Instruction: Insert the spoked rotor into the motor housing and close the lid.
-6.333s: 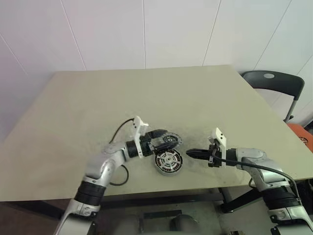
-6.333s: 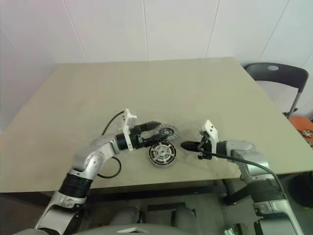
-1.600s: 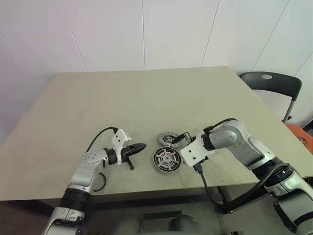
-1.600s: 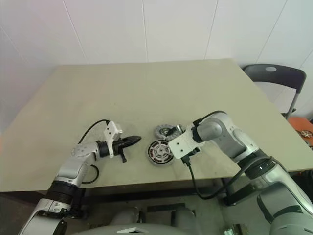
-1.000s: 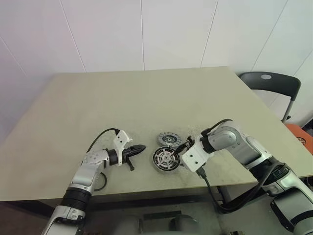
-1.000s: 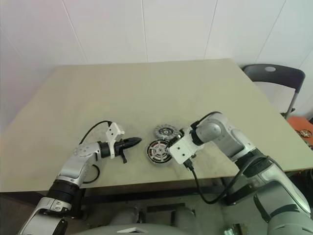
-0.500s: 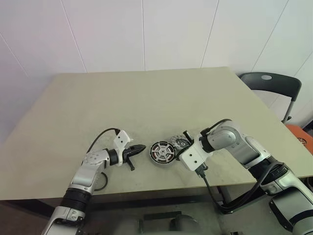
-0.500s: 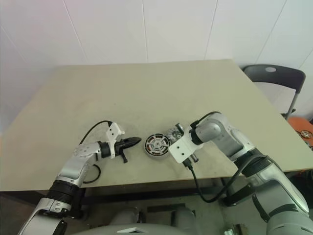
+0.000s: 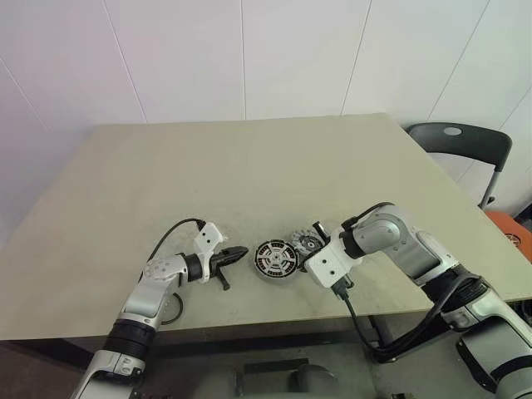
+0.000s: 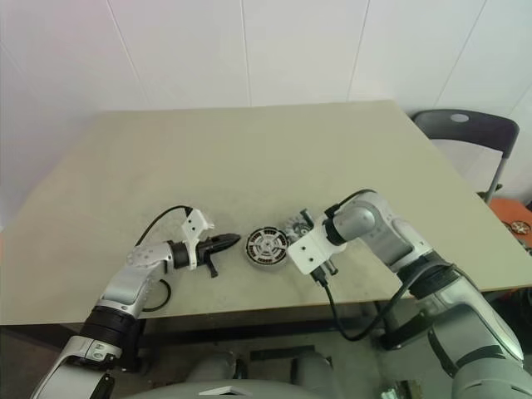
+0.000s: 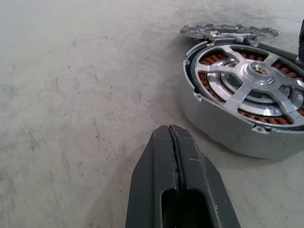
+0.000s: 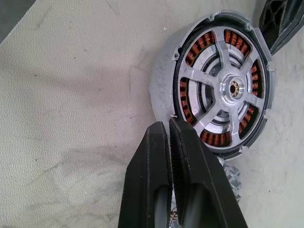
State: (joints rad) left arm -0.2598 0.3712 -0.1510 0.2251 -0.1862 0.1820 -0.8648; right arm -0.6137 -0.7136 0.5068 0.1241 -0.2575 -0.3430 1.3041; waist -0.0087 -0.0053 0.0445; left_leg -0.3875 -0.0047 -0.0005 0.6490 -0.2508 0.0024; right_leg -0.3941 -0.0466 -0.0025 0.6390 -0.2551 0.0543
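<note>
My right gripper's fingers are shut against the rim of the motor housing, above the lid. My right gripper needs to back off, swing round and pinch the lid's edge (image 9: pixel 308 236).
The motor housing (image 9: pixel 274 259) lies flat on the table between my two grippers. The spoked rotor (image 12: pixel 232 88) sits inside it, its silver spokes over the copper windings. The grey ribbed lid (image 9: pixel 306 242) rests tilted just right of the housing, partly beneath my right gripper (image 12: pixel 168 124). That gripper is shut, its tips at the housing's rim. Whether it pinches the lid I cannot tell. My left gripper (image 9: pixel 241 250) is shut and empty, pointing at the housing from the left with a small gap between them.
The tan table (image 9: pixel 249 166) has its front edge close in front of the parts. A dark chair (image 9: pixel 465 141) stands past the right corner, with an orange thing (image 9: pixel 517 231) beside it. A black cable (image 9: pixel 170 237) loops off my left wrist.
My right gripper is shut, as before. The housing with the rotor slid left toward my left gripper. The lid shifted right and tipped up beside the right fingers. The left arm hardly moved.
</note>
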